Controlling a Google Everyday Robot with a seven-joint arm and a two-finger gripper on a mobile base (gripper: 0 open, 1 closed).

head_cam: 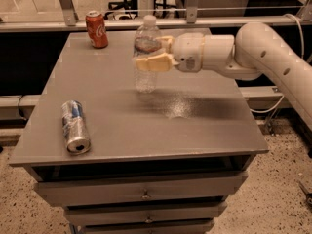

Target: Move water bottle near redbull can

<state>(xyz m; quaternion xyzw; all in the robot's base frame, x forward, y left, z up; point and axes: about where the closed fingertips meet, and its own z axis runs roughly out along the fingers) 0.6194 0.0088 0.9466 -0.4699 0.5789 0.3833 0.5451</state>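
Observation:
The robot's gripper should put the water bottle down on the grey table [94,115], close beside the far end of the redbull can.
The water bottle [146,52] is clear plastic with a white cap. It stands upright over the middle of the grey table [195,126]. My gripper [152,54] reaches in from the right and is shut on the bottle at label height, its cream fingers [152,63] on either side. The redbull can [75,126], silver and blue, lies on its side near the table's front left corner, well to the left and in front of the bottle.
A red cola can [97,29] stands upright at the table's back left. My white arm [253,52] stretches over the table's right side. Drawers [141,194] sit below the tabletop. A metal rail [204,21] runs behind the table.

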